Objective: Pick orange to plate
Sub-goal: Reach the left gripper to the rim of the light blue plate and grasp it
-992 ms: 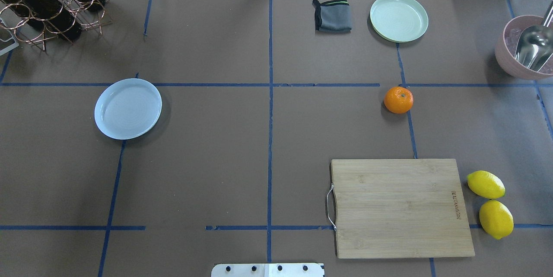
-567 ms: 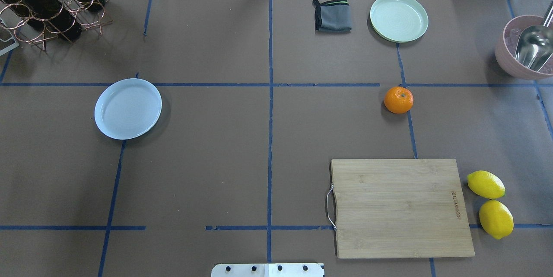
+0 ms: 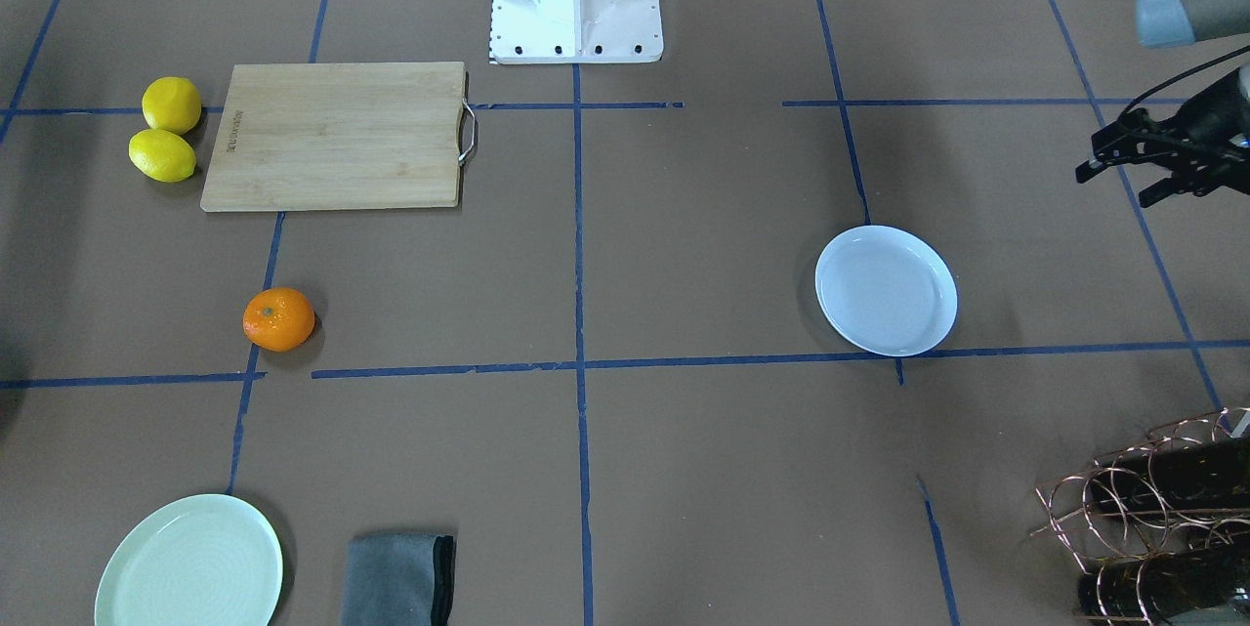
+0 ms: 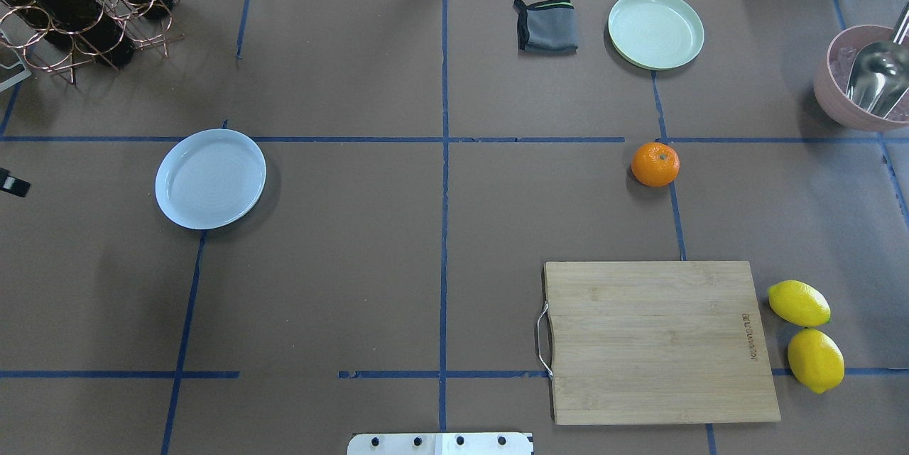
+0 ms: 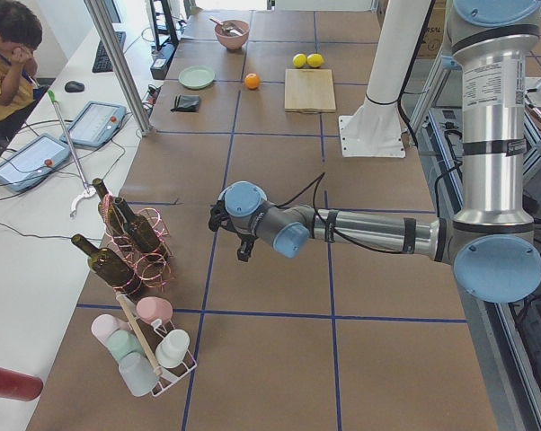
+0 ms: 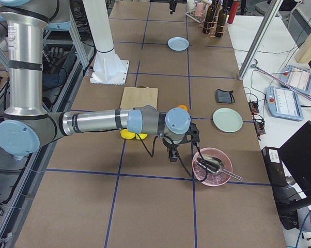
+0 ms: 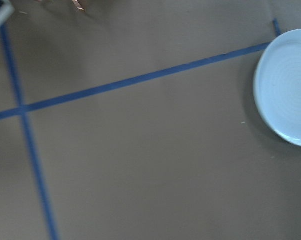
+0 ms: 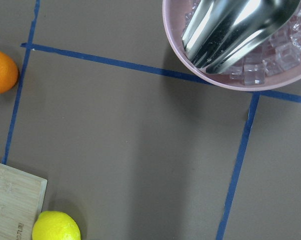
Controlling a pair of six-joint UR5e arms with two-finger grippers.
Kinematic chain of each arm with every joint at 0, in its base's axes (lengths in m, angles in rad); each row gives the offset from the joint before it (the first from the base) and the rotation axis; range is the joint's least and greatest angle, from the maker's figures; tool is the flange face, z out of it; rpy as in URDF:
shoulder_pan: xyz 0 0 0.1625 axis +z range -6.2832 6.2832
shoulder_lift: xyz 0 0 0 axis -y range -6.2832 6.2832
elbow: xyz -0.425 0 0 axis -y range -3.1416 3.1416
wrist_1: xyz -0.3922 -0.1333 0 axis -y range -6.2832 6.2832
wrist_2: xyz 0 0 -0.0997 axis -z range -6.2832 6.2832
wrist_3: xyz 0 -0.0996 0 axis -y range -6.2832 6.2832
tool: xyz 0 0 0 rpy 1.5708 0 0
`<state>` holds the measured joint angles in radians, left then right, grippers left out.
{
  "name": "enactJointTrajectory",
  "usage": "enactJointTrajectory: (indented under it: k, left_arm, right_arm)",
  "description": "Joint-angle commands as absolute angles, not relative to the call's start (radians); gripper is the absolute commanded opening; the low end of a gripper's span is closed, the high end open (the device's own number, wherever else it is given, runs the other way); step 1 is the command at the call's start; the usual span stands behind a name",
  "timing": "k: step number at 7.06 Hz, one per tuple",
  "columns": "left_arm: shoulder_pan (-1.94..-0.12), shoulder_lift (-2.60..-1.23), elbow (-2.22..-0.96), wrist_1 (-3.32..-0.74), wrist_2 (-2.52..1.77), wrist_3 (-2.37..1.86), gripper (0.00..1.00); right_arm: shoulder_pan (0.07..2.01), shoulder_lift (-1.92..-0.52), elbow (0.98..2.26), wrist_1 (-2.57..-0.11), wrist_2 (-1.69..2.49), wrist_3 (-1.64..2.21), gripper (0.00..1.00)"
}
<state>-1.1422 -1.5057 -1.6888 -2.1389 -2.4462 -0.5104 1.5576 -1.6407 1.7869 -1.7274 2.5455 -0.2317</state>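
Observation:
Next, my left gripper goes to the white plate's outer rim [image 3: 951, 273] [image 7: 262, 116], on the side farthest from the orange, and closes there.
The orange [image 4: 655, 164] lies on the brown table on a blue tape line, right of centre; it also shows in the front view as the orange [image 3: 279, 319] and at the right wrist view's left edge as the orange [image 8: 1, 71]. The white, faintly bluish plate [image 4: 210, 178] sits bare on the left half. My left gripper [image 3: 1115, 185] hovers open and holds nothing, off the plate's outer side near the table's left edge. My right gripper [image 6: 171, 154] shows only in the right side view, between the orange and a pink bowl; it is open.
A mint-green plate [image 4: 655, 29] and a folded grey cloth [image 4: 545, 25] lie at the back right. A wooden cutting board [image 4: 657, 341] and two lemons [image 4: 798, 302] are at the front right. A pink bowl [image 4: 834, 96] with ice and a metal scoop stands far right, a wine rack [image 4: 78, 1] at the back left.
A black tip of my left gripper has come into the overhead view at the left edge. The orange, the plate and everything else have stayed put.

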Motion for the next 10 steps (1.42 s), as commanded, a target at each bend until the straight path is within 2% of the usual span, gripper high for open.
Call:
enactJointTrajectory:
  k: [1,2,4,7,8,9,10]
  left_arm:
    - [-0.970,-1.641,-1.598,-2.221,-2.349,-0.879,0.95]
    - [-0.944,-1.684,-1.539,-2.220,-2.339,-0.885,0.91]
    - [-0.937,-1.721,-1.487,-2.209,-2.339,-0.900,0.75]
    - [-0.931,-1.749,-1.451,-2.207,-2.338,-0.911,0.60]
    - [-0.930,-1.755,-1.447,-2.207,-2.323,-0.911,0.49]
    - [-0.930,-1.758,-1.442,-2.207,-2.313,-0.916,0.31]
    - [-0.930,-1.758,-1.443,-2.207,-2.312,-0.934,0.00]
  right_arm:
    - [1.546,-1.643,1.787,-1.657,2.551,-0.235,1.00]
    - [1.543,-1.643,1.784,-1.660,2.553,-0.229,1.00]
    - [1.540,-1.643,1.784,-1.660,2.553,-0.229,1.00]
    - [1.542,-1.646,1.786,-1.660,2.554,-0.232,1.00]
    - [1.542,-1.651,1.786,-1.658,2.554,-0.233,1.00]
    - [1.542,-1.652,1.786,-1.658,2.553,-0.233,1.00]
    - [1.542,-1.652,1.786,-1.658,2.553,-0.233,1.00]
